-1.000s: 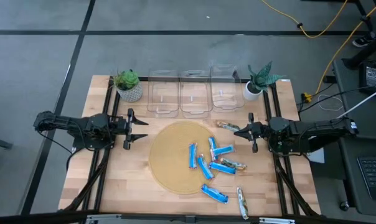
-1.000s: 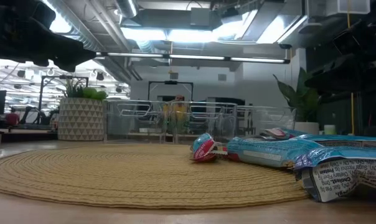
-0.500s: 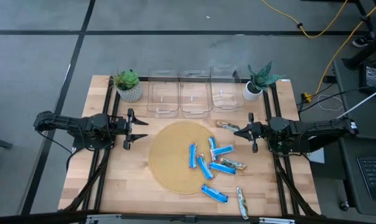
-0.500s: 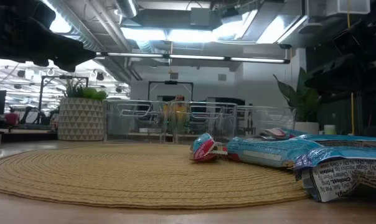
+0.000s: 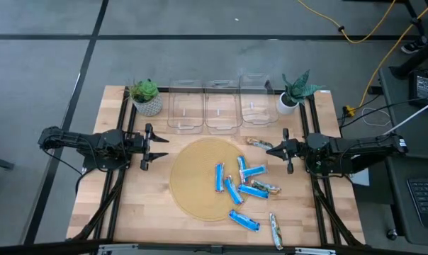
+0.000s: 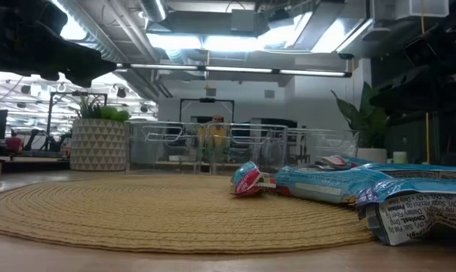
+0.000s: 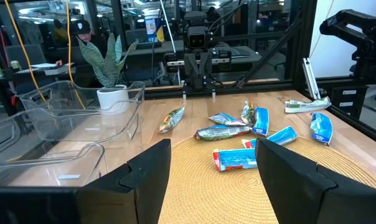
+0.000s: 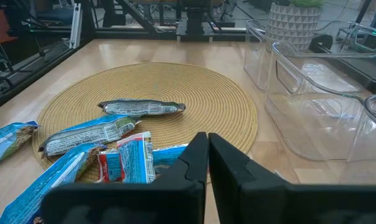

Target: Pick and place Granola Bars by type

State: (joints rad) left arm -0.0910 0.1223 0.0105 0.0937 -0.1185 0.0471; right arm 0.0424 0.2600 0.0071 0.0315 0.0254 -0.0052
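The silvery green-brown Granola Bar that lies closest to the clear plastic bins will be gripped by my right gripper, which will close on its near end [image 5: 268, 146].
Several Granola Bars lie loose on the right half of a round woven mat [image 5: 200, 180] and on the wood beside it. Most are bright blue [image 5: 232, 191] [image 7: 235, 158] [image 6: 326, 183]. A few are silvery green-brown [image 5: 259, 143] [image 5: 275, 231] [image 8: 142, 107]. My left gripper [image 5: 157, 146] [image 7: 213, 180] hovers open at the mat's left, pointing level toward it, with nothing between its fingers. My right gripper [image 5: 271, 149] [image 8: 206, 163] hovers shut at the mat's right, just short of the bars.
Three clear plastic bins [image 5: 186, 106] [image 5: 222, 105] [image 5: 258, 100] stand in a row along the far edge, with a potted plant at each end [image 5: 146, 97] [image 5: 295, 92]. Bare wood lies near the front left corner [image 5: 139, 212].
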